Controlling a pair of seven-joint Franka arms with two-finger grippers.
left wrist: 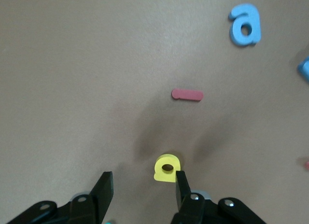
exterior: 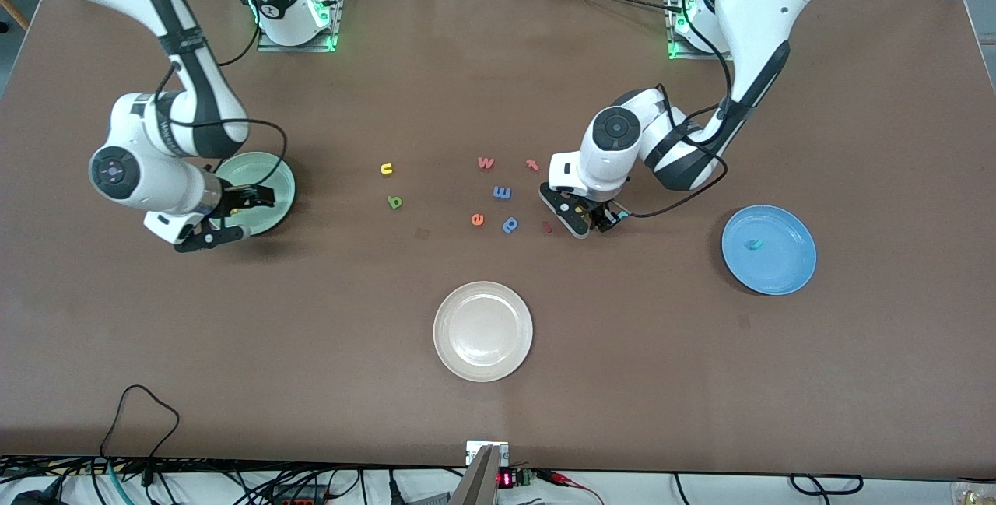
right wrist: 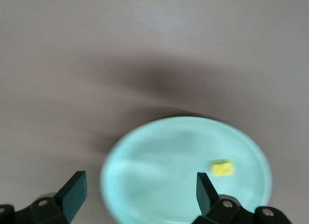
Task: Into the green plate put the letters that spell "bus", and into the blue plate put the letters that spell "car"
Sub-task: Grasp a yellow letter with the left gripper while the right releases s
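I should next move my right gripper to the green "b" beside the yellow "u" on the table and close it on the green "b"'s sides (exterior: pixel 394 202).
My right gripper (exterior: pixel 233 217) (right wrist: pixel 140 190) hangs open over the green plate (exterior: pixel 282 178) (right wrist: pixel 164 156), nothing between its fingers. A small yellow letter (right wrist: pixel 222 168) lies in that plate, too blurred to read. The yellow "u" (exterior: pixel 387 169) and green "b" (exterior: pixel 395 201) lie on the table toward the middle. My left gripper (exterior: pixel 580 219) (left wrist: pixel 142 180) is open just above the table, with the yellow "a" (left wrist: pixel 167 168) lying flat against the tip of one finger (left wrist: pixel 181 181). The blue plate (exterior: pixel 786 271) holds a teal letter (exterior: pixel 752 244).
Loose letters lie beside the left gripper: a pink "w" (exterior: pixel 485 163), a pink "t" (exterior: pixel 532 165), a blue "m" (exterior: pixel 502 192), an orange "e" (exterior: pixel 477 219), a blue "a" (exterior: pixel 510 224) (left wrist: pixel 245 25) and a red bar (exterior: pixel 547 226) (left wrist: pixel 187 94). A white plate (exterior: pixel 482 331) sits nearer the front camera.
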